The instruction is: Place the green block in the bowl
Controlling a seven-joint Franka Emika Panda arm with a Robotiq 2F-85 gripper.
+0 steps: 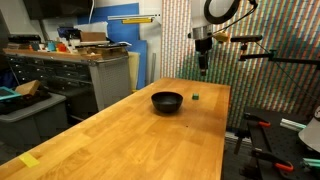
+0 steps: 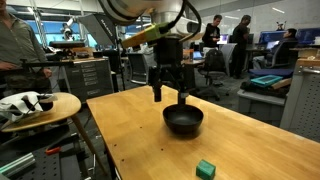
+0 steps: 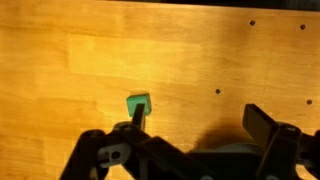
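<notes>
The robot's gripper will next move down to the green block and close on its opposite sides (image 1: pixel 195 97) (image 3: pixel 139 104), with one finger on the block's side towards the black bowl.
The green block (image 1: pixel 196 97) is a tiny cube lying on the wooden table just beside the black bowl (image 1: pixel 167 101). Both also show in an exterior view, the block (image 2: pixel 206 169) well in from the table's edges and the bowl (image 2: pixel 183 120) beside it. My gripper (image 1: pixel 203 68) hangs well above the table, open and empty, above the block and bowl area (image 2: pixel 171 93). In the wrist view the block (image 3: pixel 138 104) lies on the wood by the tip of one finger, outside the open jaws (image 3: pixel 200 122).
The wooden table (image 1: pixel 130 135) is long, with its edges well away from the block. Small dark holes (image 3: pixel 217 92) dot the tabletop. A cabinet with clutter (image 1: pixel 85 65) stands beyond one side. A round side table (image 2: pixel 40 110) and people stand in the background.
</notes>
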